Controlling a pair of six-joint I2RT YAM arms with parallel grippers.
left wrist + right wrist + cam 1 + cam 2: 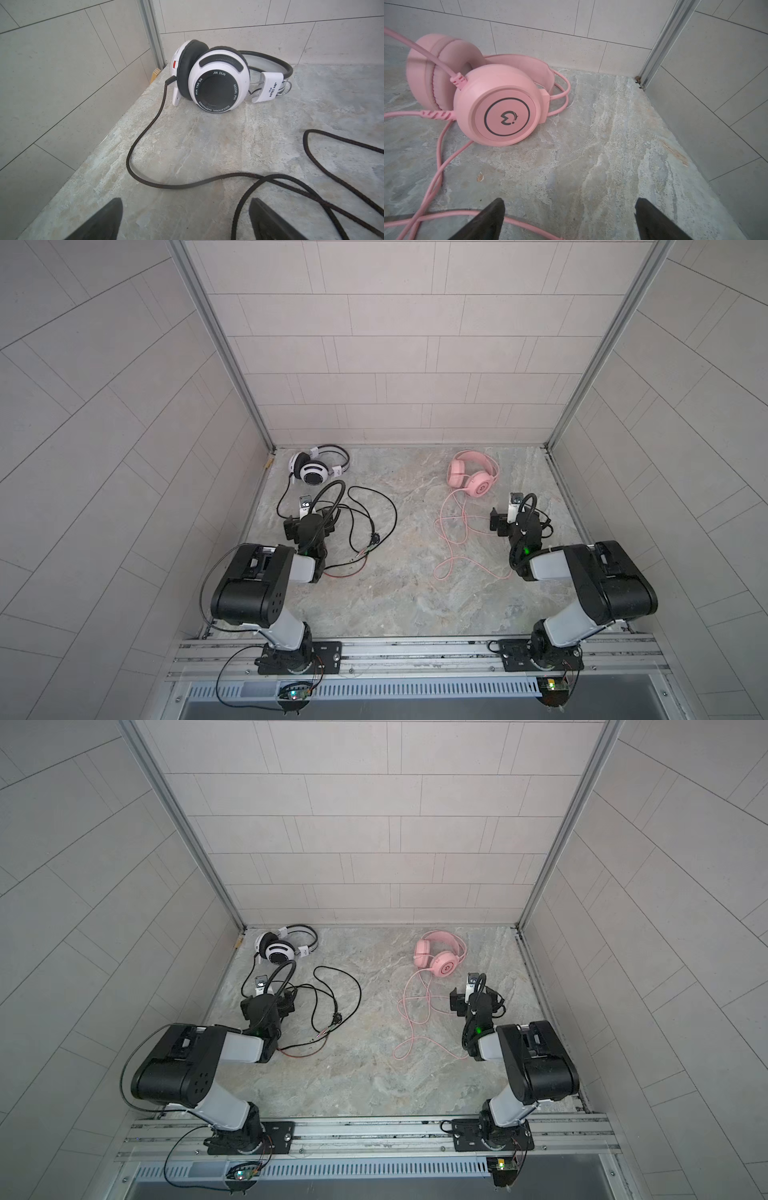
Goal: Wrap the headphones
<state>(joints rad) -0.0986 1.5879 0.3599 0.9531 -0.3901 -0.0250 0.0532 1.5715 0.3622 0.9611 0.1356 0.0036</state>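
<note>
My right gripper needs to move to the pink headphones next and close on the side of the headband [496, 470] [566, 90], just past the near ear cup.
The white-and-black headphones [318, 466] [284, 947] [218, 83] lie in the back left corner. Their thin black cable [374, 510] [145, 133] sprawls in loose loops towards the front. My left gripper [309, 522] [186, 200] is open just in front of them, low over the cable, and holds nothing. The pink headphones [473, 479] [440, 959] [488, 99] lie at the back right. Their pink cable [451, 531] [440, 166] trails forward in curls. My right gripper [519, 522] [569, 199] is open to their right and empty, with a strand of pink cable passing by one finger.
Tiled walls close in the stone table [395, 605] on three sides, with aluminium posts [151, 33] [662, 41] in the back corners. The black cable's plugs [376, 538] and a red wire [345, 572] lie near the left arm. A metal rail [415, 651] runs along the front.
</note>
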